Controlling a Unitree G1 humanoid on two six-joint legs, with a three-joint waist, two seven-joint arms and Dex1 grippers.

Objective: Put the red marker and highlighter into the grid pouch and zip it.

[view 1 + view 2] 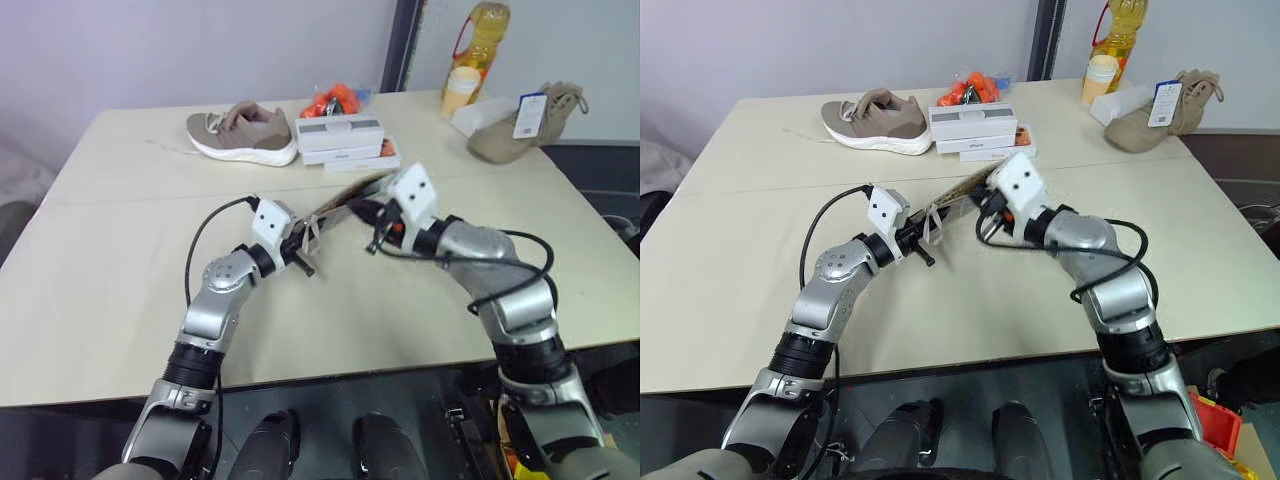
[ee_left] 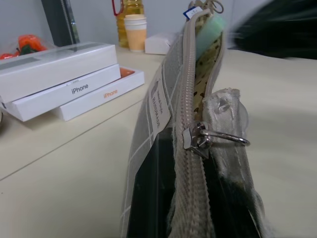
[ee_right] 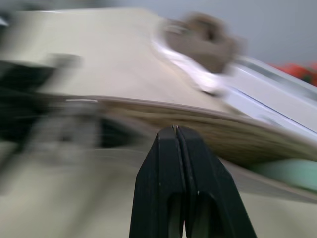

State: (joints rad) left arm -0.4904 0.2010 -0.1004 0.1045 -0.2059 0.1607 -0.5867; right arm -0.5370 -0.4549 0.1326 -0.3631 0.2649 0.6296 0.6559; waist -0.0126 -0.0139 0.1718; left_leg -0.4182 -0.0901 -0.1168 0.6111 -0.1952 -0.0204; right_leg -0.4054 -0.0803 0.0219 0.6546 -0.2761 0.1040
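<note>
The zipper slider's strap is outside my shut right fingers, by my left gripper, so next I open them, return and pinch the strap (image 1: 932,225).
My left gripper (image 1: 300,246) is shut on one end of the grid pouch (image 1: 340,194) and holds it off the table, zipper edge up. In the left wrist view its black fingers (image 2: 148,198) clamp the fabric below the zipper slider (image 2: 198,137). Past the slider the pouch gapes, and the light-green highlighter (image 2: 211,25) sits inside at the far end. The red marker is hidden. My right gripper (image 1: 375,218) is at the pouch's other end. Its fingertips (image 3: 171,144) are shut together with nothing between them, just in front of the pouch's side (image 3: 213,126).
At the back of the table stand a stack of white iPhone boxes (image 1: 345,140), a tan sneaker (image 1: 243,132) and orange packets (image 1: 335,100). Back right are an oil bottle (image 1: 482,30), a paper cup (image 1: 460,90), a white box (image 1: 478,112) and a tagged boot (image 1: 525,125).
</note>
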